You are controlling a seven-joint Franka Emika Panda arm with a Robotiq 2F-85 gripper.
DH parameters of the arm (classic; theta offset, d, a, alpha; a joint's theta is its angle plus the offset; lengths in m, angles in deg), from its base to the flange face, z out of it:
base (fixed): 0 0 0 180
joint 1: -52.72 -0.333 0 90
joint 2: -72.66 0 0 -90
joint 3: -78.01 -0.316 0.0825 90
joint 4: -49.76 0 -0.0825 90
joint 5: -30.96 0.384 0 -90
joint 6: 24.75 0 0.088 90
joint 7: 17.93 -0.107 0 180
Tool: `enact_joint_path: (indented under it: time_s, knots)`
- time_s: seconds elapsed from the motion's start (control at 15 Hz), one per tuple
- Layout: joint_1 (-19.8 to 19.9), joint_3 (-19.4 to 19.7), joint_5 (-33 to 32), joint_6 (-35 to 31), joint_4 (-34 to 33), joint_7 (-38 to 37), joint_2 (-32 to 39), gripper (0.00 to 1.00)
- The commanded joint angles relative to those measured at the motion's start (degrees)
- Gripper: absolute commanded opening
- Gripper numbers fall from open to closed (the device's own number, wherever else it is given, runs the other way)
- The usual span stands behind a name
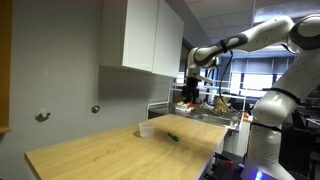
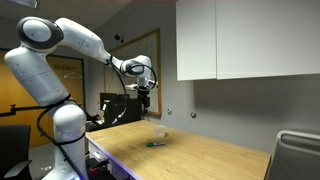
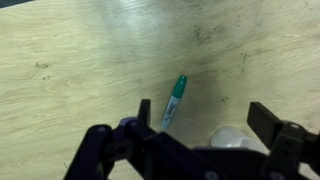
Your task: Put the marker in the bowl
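The marker's pale body (image 1: 173,137) (image 3: 169,113) is the next place my gripper will go down to and close on, so that the green cap sticks out beyond the fingers.
The marker (image 3: 175,101) lies flat on the wooden tabletop (image 3: 80,60); in the wrist view it shows a green cap and a pale barrel. It is a small dark stick in both exterior views (image 1: 172,136) (image 2: 155,143). The small white bowl (image 1: 146,129) sits just beside it, partly hidden behind the gripper body in the wrist view (image 3: 232,137); it also shows in an exterior view (image 2: 158,133). My gripper (image 3: 205,112) hangs high above both, open and empty (image 1: 190,89) (image 2: 145,91).
White wall cabinets (image 1: 150,35) hang above the table's far side. A cluttered bench (image 1: 215,105) stands beyond the table end. The table edge (image 1: 215,150) drops off near the robot base.
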Motion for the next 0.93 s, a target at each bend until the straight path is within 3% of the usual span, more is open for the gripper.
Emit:
enact_joint_path:
  time_s: [0.0,0.87]
  knots:
    - [0.99,-1.1,0.55,-1.84,-3.8,-3.98,5.9,1.0]
    - [-0.06,0.63,5.75,-4.96,-14.85,0.96,25.66,1.0]
